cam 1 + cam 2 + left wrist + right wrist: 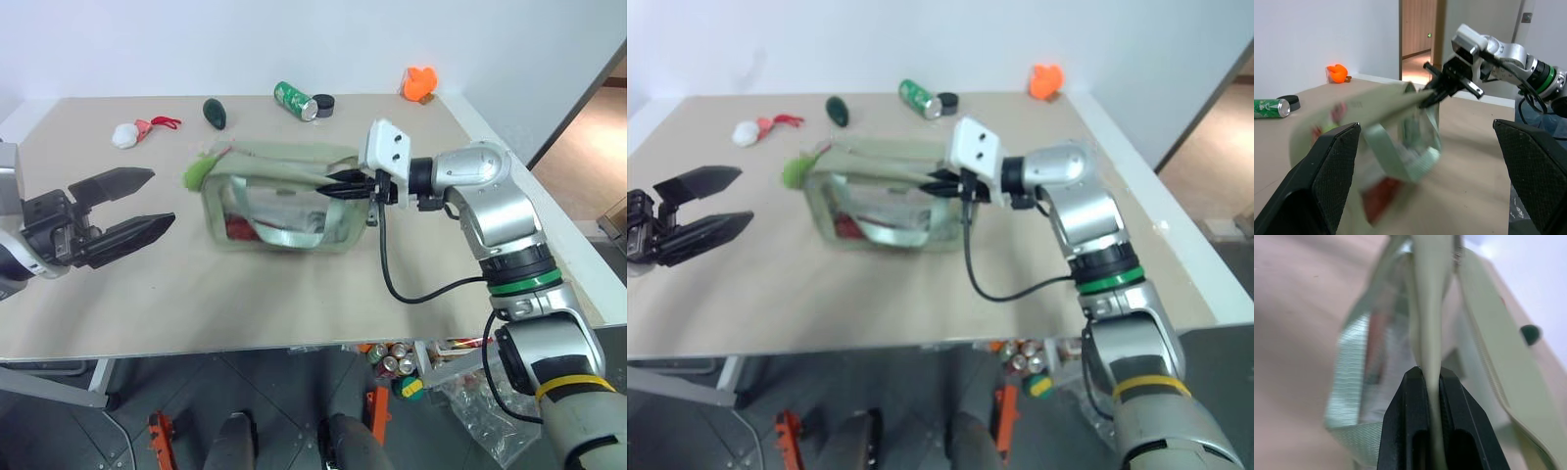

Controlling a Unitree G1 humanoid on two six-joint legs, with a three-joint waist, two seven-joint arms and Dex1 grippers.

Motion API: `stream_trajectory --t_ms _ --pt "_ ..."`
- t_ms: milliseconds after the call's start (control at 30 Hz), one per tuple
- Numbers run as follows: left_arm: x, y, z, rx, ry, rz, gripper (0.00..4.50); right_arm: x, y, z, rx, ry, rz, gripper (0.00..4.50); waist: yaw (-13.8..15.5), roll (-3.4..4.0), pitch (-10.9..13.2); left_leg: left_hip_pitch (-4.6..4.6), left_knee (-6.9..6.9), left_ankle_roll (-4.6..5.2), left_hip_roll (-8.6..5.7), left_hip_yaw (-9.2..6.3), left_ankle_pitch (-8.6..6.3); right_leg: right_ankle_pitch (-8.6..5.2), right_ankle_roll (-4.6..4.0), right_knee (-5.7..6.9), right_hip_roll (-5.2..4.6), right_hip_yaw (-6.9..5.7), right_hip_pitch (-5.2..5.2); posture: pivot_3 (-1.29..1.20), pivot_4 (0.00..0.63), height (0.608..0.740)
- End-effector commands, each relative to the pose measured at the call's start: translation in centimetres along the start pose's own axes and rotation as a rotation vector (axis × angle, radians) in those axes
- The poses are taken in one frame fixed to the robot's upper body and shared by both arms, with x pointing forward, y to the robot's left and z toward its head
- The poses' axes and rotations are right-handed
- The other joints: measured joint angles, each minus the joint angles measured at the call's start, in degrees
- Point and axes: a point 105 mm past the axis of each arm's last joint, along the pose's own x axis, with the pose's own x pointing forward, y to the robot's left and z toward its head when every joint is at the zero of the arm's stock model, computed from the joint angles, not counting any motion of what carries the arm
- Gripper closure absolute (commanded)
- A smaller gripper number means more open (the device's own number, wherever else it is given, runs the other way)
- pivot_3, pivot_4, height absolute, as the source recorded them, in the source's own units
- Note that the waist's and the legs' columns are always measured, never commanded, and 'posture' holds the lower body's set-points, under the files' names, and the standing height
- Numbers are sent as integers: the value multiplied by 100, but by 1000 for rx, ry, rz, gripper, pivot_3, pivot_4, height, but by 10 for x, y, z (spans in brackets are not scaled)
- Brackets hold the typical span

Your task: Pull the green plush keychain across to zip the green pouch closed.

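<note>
The robot's right gripper is pinching the green pouch's top rim in from the end of the pouch, so it should back away and grip the end's edge [357,221] before the zip pull.
The green pouch [279,201] stands in the middle of the table, its clear window facing me with red and white contents inside. The green plush keychain [199,172] sticks out at the pouch's left top corner. My right gripper [328,183] is at the pouch's right end, shut on the pale green fabric of its top edge beside the open zip; the right wrist view shows the edge pinched between the black fingers [1415,396]. My left gripper [162,198] hovers open to the left of the pouch, a little short of the keychain, with nothing between its fingers.
Along the back of the table lie a white plush with red cord [127,134], a dark green avocado-shaped object [216,113], a green can [294,100], a black cap [324,104] and an orange object [419,83]. A black cable [392,279] loops down from my right wrist.
</note>
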Motion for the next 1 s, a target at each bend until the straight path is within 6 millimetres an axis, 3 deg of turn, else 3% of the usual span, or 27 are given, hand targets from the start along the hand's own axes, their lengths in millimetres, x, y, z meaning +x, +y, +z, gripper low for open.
stream_trajectory --t_ms 33,333,500,667,867,1000 --pt "-2 -3 8 29 -19 0 0 -3 -2 15 -47 -35 -8 4470 -1 0 0 1 1 0 0 3 0 1 2 0 0 2 -1 0 150 740" --pt "-2 -3 11 33 -20 2 0 0 6 17 7 -66 8 4470 -2 -1 -1 5 11 0 1 25 1 8 3 4 0 28 -4 0 150 740" --pt "-1 -2 10 31 -18 2 0 -1 0 30 74 -139 -25 2807 -27 -1 -1 7 10 0 2 30 1 13 12 10 4 37 -9 0 150 740" --pt "2 -4 8 21 -5 -19 0 -23 -12 40 134 -220 -73 1074 -27 -1 -1 7 11 0 3 30 1 12 11 17 6 39 -12 0 150 740" --pt "15 -19 -6 12 71 -118 0 -66 -16 42 214 -291 -103 1074 1 -2 -1 5 11 0 1 33 1 10 15 16 3 43 -11 0 150 740" --pt "20 -26 -18 14 134 -172 0 -81 -14 21 235 -196 -142 1074 -4 -2 -1 8 11 0 1 36 0 -1 -4 16 4 47 -11 0 150 740"
